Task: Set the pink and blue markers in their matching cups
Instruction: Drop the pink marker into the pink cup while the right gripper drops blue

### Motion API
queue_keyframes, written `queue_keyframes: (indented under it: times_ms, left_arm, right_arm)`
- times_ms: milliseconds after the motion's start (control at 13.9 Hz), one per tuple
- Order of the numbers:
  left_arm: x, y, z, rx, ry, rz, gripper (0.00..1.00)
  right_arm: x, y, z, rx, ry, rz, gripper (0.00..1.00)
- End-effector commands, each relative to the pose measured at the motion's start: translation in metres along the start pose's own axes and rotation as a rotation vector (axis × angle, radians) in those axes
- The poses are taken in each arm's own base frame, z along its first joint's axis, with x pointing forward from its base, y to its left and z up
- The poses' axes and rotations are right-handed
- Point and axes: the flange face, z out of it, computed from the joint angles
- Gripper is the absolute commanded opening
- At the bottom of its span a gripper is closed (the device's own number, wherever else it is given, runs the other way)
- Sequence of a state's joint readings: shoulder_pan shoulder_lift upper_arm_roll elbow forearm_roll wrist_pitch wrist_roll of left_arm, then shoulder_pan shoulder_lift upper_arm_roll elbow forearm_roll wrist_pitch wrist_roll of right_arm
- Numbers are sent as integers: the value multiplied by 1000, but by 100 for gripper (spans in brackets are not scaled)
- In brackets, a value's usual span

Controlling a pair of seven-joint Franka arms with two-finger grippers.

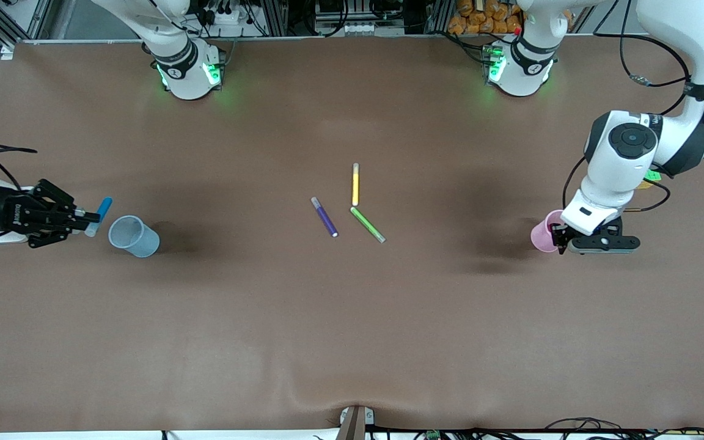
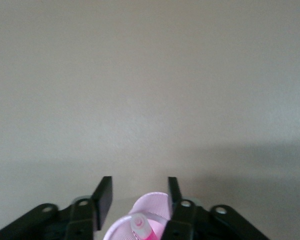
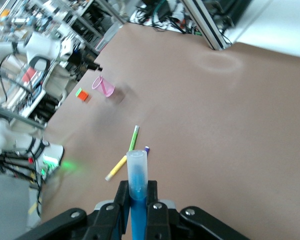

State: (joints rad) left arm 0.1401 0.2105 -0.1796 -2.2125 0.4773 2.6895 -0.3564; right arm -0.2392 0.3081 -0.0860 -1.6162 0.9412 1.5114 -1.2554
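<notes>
Next, my right gripper lets go of the blue marker inside the empty pale blue cup point(image 1: 134, 235), down through the cup's open rim.
My right gripper point(image 1: 86, 217) is shut on the blue marker point(image 1: 101, 212), which it holds over the table beside the pale blue cup point(image 1: 134, 236), on the side toward the right arm's end. In the right wrist view the blue marker point(image 3: 138, 172) sticks out from the gripper point(image 3: 136, 187). My left gripper point(image 1: 558, 237) is open at the pale pink cup point(image 1: 543, 231). In the left wrist view the pink marker point(image 2: 142, 227) stands in the pink cup point(image 2: 157, 204), between the spread fingers of the gripper point(image 2: 139, 187), which do not touch it.
A purple marker point(image 1: 324, 217), a yellow marker point(image 1: 355, 184) and a green marker point(image 1: 368, 224) lie close together at the middle of the table. A small orange and green block point(image 3: 82, 94) sits near the pink cup.
</notes>
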Motion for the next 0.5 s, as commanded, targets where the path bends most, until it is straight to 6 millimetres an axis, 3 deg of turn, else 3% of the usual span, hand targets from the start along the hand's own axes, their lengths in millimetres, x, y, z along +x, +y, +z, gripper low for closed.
queue_keyframes:
  times_ms: [0, 144, 431]
  left_arm:
    - [25, -14, -25, 60, -14, -29, 100]
    - [46, -8, -48, 78, -17, -28, 100]
    - [87, 8, -107, -1, -141, -134, 100]
  right_arm:
    - [-16, 13, -5, 16, 9, -161, 0]
    - [-40, 28, -8, 1, -89, -211, 0]
    - [-94, 68, 11, 38, -200, -172, 0]
